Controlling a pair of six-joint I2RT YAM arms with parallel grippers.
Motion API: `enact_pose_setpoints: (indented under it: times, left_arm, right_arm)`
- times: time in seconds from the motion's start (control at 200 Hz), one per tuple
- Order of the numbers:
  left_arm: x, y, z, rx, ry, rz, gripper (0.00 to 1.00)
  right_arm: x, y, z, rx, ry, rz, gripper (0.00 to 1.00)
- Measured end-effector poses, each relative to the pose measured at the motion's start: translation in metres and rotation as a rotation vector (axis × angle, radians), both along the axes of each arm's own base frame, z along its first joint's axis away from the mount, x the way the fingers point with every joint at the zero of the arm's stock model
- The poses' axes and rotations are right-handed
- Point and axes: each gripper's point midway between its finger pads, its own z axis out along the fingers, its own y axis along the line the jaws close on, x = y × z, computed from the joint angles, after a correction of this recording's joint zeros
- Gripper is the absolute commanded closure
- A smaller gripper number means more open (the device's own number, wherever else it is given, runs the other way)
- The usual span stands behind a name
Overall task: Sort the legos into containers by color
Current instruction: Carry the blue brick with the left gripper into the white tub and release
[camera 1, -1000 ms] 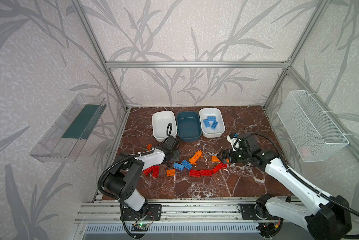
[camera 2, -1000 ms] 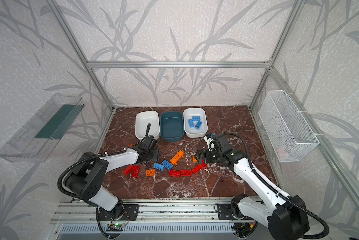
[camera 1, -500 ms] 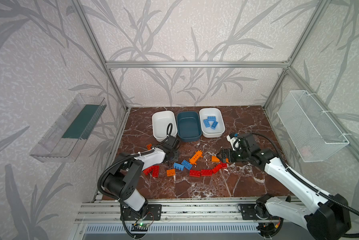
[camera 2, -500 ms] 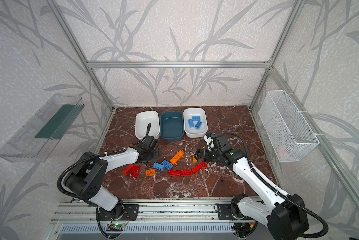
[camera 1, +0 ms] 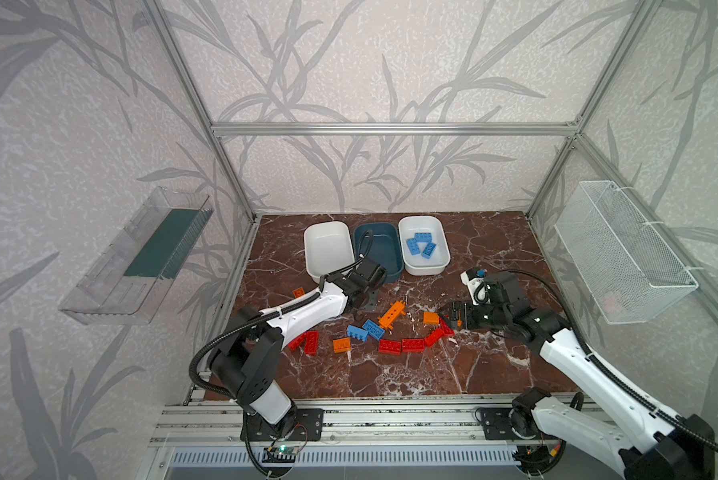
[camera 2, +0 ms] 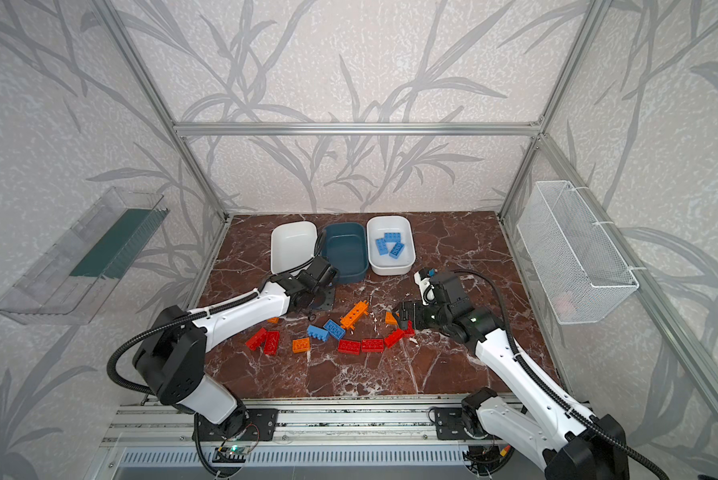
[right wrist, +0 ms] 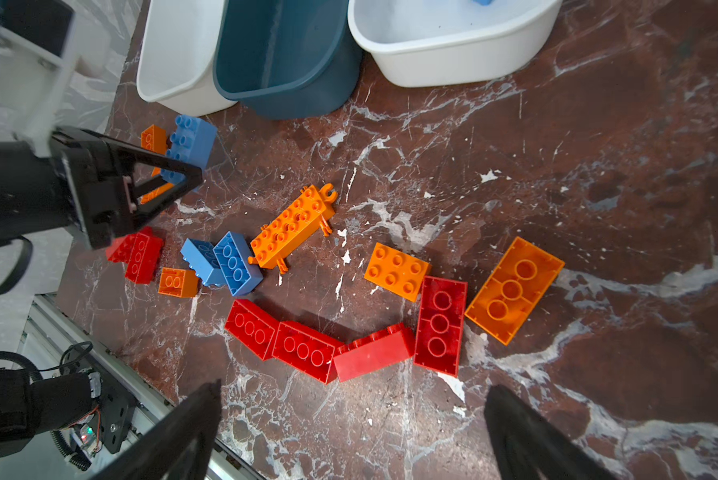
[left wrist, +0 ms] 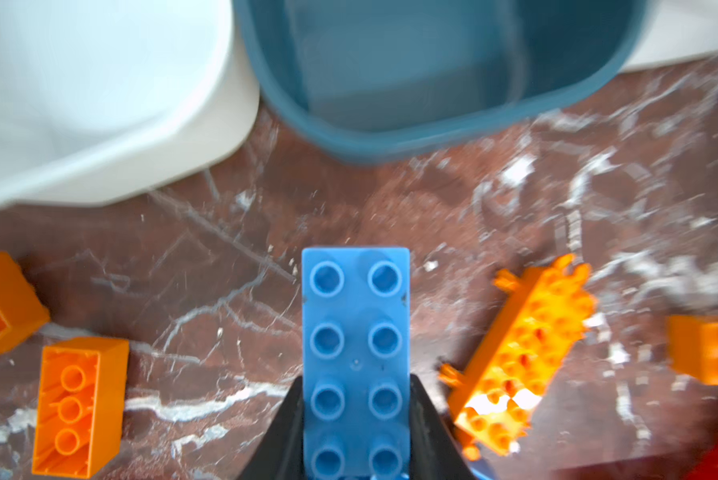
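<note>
I will release the blue lego from my left gripper in the near end of the white container [camera 1: 415, 261], in front of its blue legos.
My left gripper [left wrist: 356, 386] is shut on a blue lego [left wrist: 356, 353], which it holds lengthwise just in front of the dark teal container [left wrist: 411, 75]. The right wrist view shows that left gripper [right wrist: 182, 174] with its blue lego [right wrist: 191, 137]. A white container [camera 1: 326, 249], the teal one [camera 1: 384, 245] and a white one [camera 1: 425, 268] holding blue legos stand in a row at the back. Red legos [camera 1: 403, 345], a long orange piece [camera 1: 391, 312] and two blue legos [camera 1: 367, 330] lie loose on the floor. My right gripper [right wrist: 351, 415] hangs open beside the red row, holding nothing.
A wire mesh basket [camera 1: 623, 257] hangs on the right wall and a clear tray [camera 1: 141, 257] on the left wall. An aluminium rail [camera 1: 349, 419] runs along the front edge. Orange legos [camera 1: 341, 345] and a red pair [camera 1: 307, 341] lie near the left arm.
The left gripper's jaws have closed on the blue lego. The right arm has barely moved and its jaws stay wide.
</note>
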Motion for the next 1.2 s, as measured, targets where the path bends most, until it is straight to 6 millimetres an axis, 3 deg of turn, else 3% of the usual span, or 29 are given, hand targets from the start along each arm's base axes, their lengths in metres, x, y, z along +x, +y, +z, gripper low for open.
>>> enact_pose_setpoints:
  times: [0.21, 0.525, 0.785, 0.85, 1.005, 1.2]
  left_arm:
    - [0.052, -0.043, 0.035, -0.038, -0.046, 0.003, 0.79]
    - [0.129, -0.123, 0.039, -0.090, -0.058, -0.036, 0.79]
    - [0.164, -0.166, 0.028, -0.145, -0.091, -0.066, 0.78]
    - [0.169, -0.172, 0.019, -0.152, -0.090, -0.070, 0.69]
    - [0.176, -0.180, -0.005, -0.158, -0.078, -0.076, 0.23]
    - [0.179, -0.185, -0.006, -0.178, -0.085, -0.082, 0.20]
  right_arm:
    - [-0.006, -0.017, 0.005, -0.034, -0.054, -0.052, 0.01]
    - [-0.003, -0.028, 0.007, -0.039, -0.074, -0.092, 0.01]
    - [0.002, -0.029, 0.001, -0.037, -0.048, -0.104, 0.01]
    - [0.003, -0.030, -0.001, -0.038, -0.038, -0.107, 0.01]
    - [0.004, -0.032, -0.002, -0.035, -0.033, -0.114, 0.01]
    - [0.002, -0.034, 0.000, -0.036, -0.035, -0.119, 0.01]
